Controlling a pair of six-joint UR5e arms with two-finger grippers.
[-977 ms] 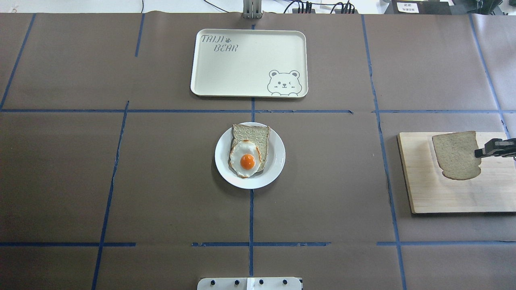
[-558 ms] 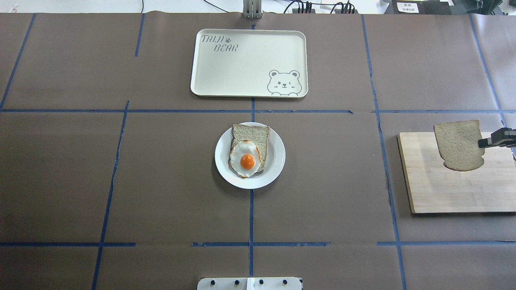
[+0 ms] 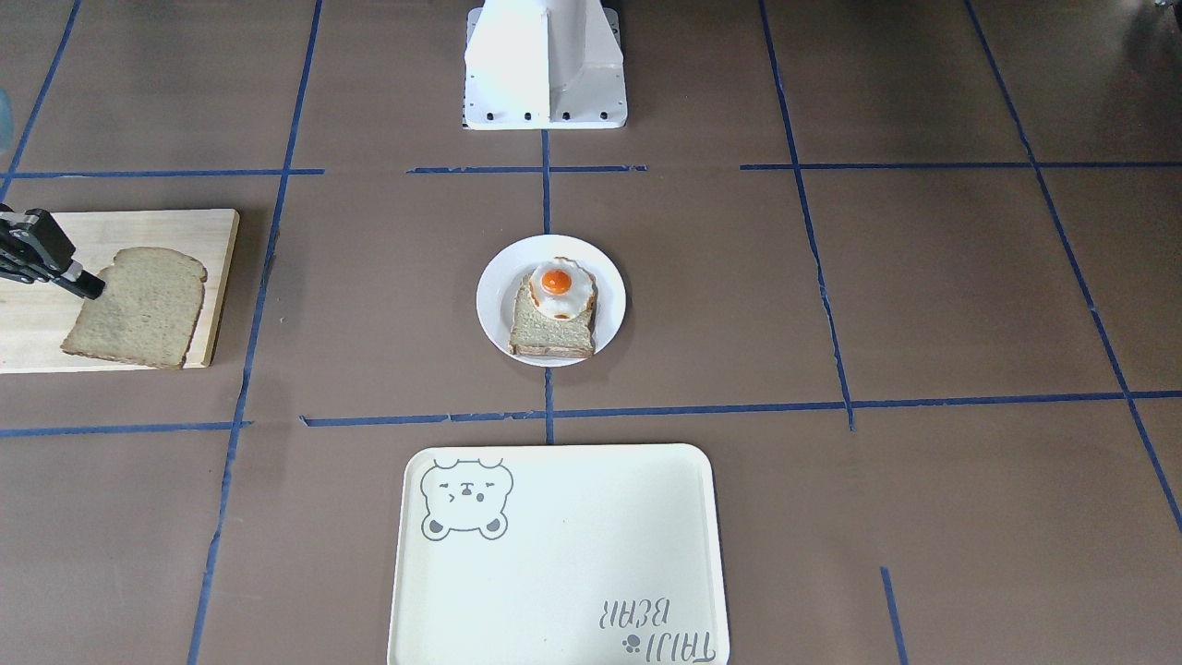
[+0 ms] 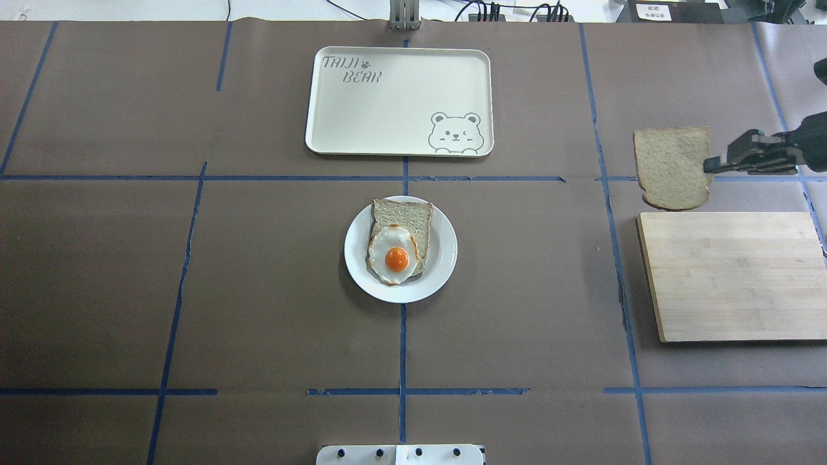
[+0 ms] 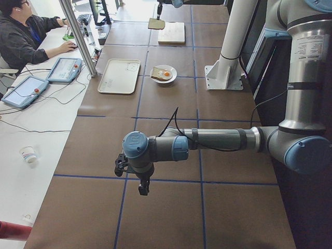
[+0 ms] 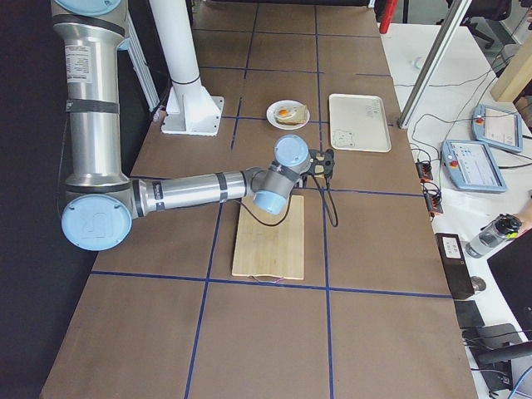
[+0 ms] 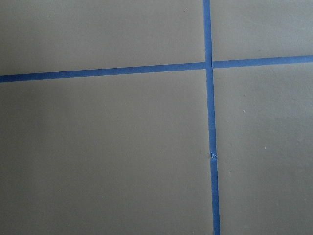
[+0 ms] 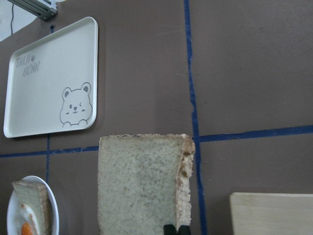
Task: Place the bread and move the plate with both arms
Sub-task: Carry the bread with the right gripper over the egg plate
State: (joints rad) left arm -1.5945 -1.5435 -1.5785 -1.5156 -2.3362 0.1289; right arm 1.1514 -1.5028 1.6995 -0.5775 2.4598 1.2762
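Next, my right gripper sets the bare bread down on the fried egg atop the white plate's bread slice [image 3: 550, 290] [image 8: 30, 215].
The bare bread [image 4: 672, 168] hangs in the air, held by one edge in my right gripper [image 4: 711, 165], which is shut on it. In the overhead view it sits just beyond the far edge of the wooden board. The right wrist view shows the bread [image 8: 142, 186] with the fingertips [image 8: 176, 229] pinching its right edge. From the front the bread [image 3: 138, 309] and right gripper [image 3: 92, 286] are at the left. The white plate [image 4: 446, 258] stands at the table's middle and carries a bread slice topped with a fried egg [image 4: 395, 248]. My left gripper [image 5: 144, 189] hangs over bare table far from the plate; I cannot tell whether it is open.
A cream bear tray [image 4: 387, 103] lies beyond the plate. A bare wooden board [image 4: 736, 278] lies at the right. The white base block [image 3: 545, 65] stands on the robot's side. Blue tape lines cross the brown table cover. An operator sits at the far side.
My right gripper has lifted the bread off the wooden board and carried it away from the robot and slightly toward the table's middle. The plate and tray have not moved.
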